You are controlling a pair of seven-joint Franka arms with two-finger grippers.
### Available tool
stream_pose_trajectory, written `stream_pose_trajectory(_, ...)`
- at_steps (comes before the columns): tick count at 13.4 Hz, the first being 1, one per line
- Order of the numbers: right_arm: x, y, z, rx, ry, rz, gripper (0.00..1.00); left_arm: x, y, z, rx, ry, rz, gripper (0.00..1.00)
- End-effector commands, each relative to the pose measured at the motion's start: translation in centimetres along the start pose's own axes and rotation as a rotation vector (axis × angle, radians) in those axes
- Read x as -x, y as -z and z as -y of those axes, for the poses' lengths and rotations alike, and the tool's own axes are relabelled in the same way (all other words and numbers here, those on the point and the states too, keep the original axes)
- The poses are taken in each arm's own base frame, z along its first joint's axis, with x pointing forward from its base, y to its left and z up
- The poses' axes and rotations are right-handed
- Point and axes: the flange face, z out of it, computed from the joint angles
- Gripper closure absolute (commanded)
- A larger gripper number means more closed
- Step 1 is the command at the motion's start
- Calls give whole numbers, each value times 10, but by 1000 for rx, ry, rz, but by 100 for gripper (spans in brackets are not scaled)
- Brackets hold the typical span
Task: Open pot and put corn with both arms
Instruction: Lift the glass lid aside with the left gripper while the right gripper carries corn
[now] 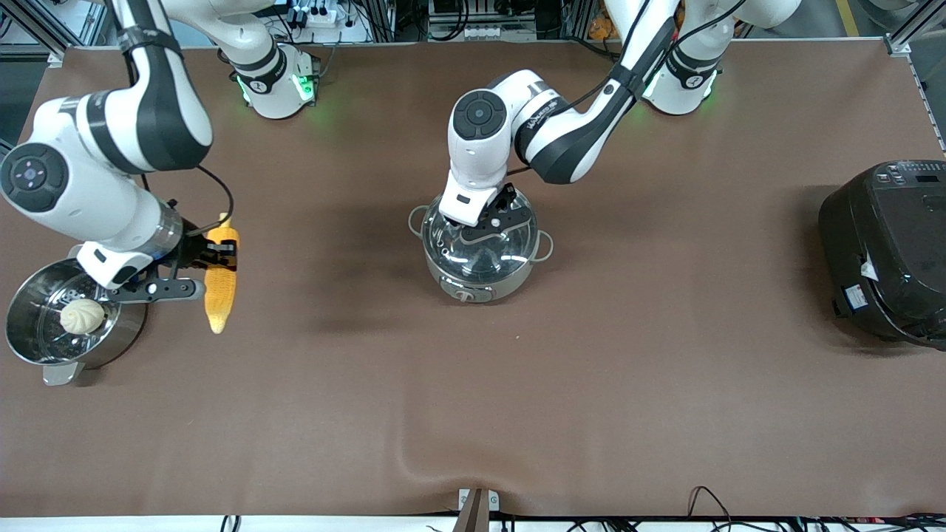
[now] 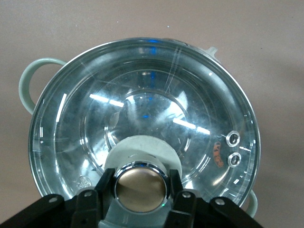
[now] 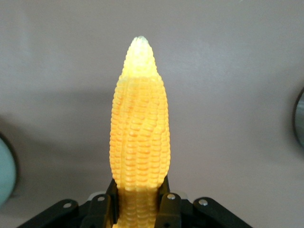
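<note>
My left gripper will let go of the glass lid on the brown cloth (image 1: 682, 278) between the grey pot and the black cooker.
The grey pot (image 1: 484, 284) stands mid-table with its glass lid (image 1: 480, 247) on it. My left gripper (image 1: 497, 216) is over the lid. In the left wrist view my left gripper (image 2: 140, 190) is shut on the lid's tan knob (image 2: 140, 187), with a finger touching each side, and the lid (image 2: 142, 109) sits on the rim. My right gripper (image 1: 219, 253) is shut on the yellow-orange corn (image 1: 220, 292) near its thick end. It holds the corn over the table beside the steamer pot. In the right wrist view the corn (image 3: 140, 137) juts out of my right gripper (image 3: 139, 206), pale tip away.
A steel steamer pot (image 1: 29, 332) with a round white bun (image 1: 82, 316) inside stands at the right arm's end of the table, partly under the right arm. A large black cooker (image 1: 887, 251) stands at the left arm's end. The brown cloth has a wrinkle near the front edge.
</note>
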Motion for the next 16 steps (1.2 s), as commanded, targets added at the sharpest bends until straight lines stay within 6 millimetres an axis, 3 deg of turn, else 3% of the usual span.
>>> stream_pose_trajectory(1,-2,12,33,-6,-76,-14,96,-1,42,12,13,16,-32,100)
stream_pose_trajectory(3,-1,26,58,-22,-68,-42,96,-3,77,23,16,14,-47,100)
stream_pose_trajectory(5,-5,15,73,-54,-63,-24,97,-23,124,47,39,51,-66,100)
stream_pose_trajectory(7,0,9,122,-73,-49,-40,97,-62,164,88,37,4,-69,100)
stream_pose_trajectory(9,14,-14,178,-50,-20,-25,97,-114,182,138,1,-75,-56,100)
stream_pose_trajectory(12,46,-43,254,26,-32,-39,97,-197,180,221,-32,-176,-23,100)
stream_pose_trajectory(14,70,-58,311,17,-42,-69,98,-247,151,288,-51,-253,22,100)
stream_pose_trajectory(16,88,-69,353,-23,-81,-110,98,-280,117,342,-43,-278,42,100)
